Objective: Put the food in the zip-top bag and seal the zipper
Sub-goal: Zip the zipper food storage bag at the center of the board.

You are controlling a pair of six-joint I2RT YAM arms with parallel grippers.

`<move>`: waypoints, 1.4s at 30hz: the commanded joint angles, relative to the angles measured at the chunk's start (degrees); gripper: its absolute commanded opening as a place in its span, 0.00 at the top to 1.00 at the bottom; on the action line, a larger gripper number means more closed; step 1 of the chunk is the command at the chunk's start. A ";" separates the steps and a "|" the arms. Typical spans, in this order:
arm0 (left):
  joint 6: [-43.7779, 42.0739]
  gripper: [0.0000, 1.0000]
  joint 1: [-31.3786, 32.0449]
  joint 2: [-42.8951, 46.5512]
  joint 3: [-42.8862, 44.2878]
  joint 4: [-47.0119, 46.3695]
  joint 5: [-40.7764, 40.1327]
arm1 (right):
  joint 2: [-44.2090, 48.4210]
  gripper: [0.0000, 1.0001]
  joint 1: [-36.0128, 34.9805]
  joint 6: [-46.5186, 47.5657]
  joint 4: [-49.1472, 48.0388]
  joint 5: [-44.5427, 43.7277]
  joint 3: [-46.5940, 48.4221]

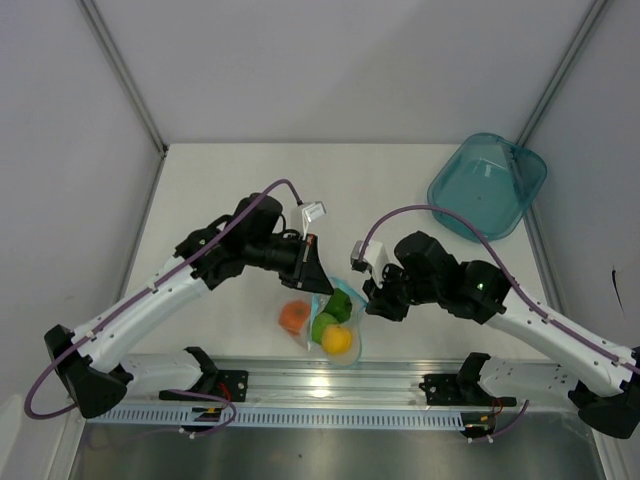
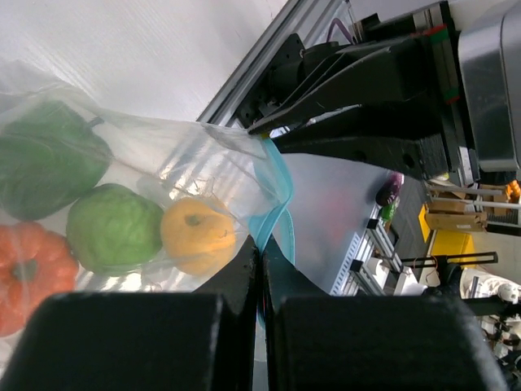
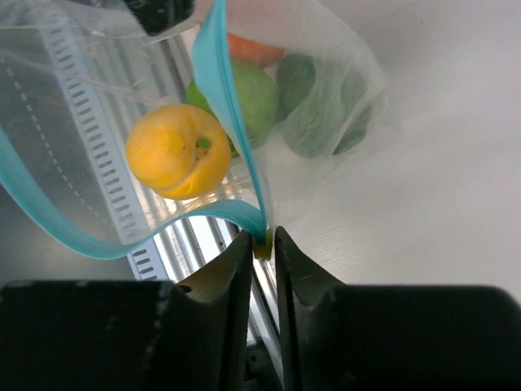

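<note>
The strips gape while my left gripper pinches the zipper away from the yellow tab, so I will open that left gripper and take both strips (image 3: 256, 213) beside the tab.
The clear zip-top bag (image 1: 345, 322) lies near the table's front edge and holds all the food: yellow (image 1: 337, 341), light green (image 1: 323, 326), dark green (image 1: 341, 305) and orange-red (image 1: 294, 317). Its mouth gapes, and the teal zipper (image 3: 220, 90) curves apart in two strips. My left gripper (image 2: 261, 244) is shut on one end of the zipper (image 2: 277, 191), beside the yellow piece (image 2: 198, 237). At the other end, my right gripper (image 3: 262, 240) pinches a small yellow tab (image 3: 262, 248) where the strips meet. The yellow fruit (image 3: 179, 151) sits just inside the mouth.
A translucent teal bowl (image 1: 487, 185) stands at the back right corner. An aluminium rail (image 1: 330, 385) runs along the near edge just below the bag. White walls close in the table on three sides.
</note>
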State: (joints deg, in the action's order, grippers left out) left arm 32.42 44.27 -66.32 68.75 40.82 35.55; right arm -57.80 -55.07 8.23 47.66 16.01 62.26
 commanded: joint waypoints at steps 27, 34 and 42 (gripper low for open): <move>-7.90 0.34 1.08 22.88 -12.67 -10.84 -20.16 | -10.23 1.00 3.10 -16.58 15.98 4.71 19.31; -14.22 0.23 6.77 26.51 -15.75 -21.21 -21.75 | -10.84 1.00 8.22 -17.72 15.89 19.56 16.67; -32.24 0.18 19.98 21.51 -18.65 -39.40 -26.79 | -8.48 1.00 9.54 -17.37 15.45 23.89 15.09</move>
State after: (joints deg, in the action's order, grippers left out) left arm 9.65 62.89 -44.21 51.92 12.45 9.17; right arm -68.51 -46.30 -8.60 63.13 35.48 77.62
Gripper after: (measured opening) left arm 0.812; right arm 0.086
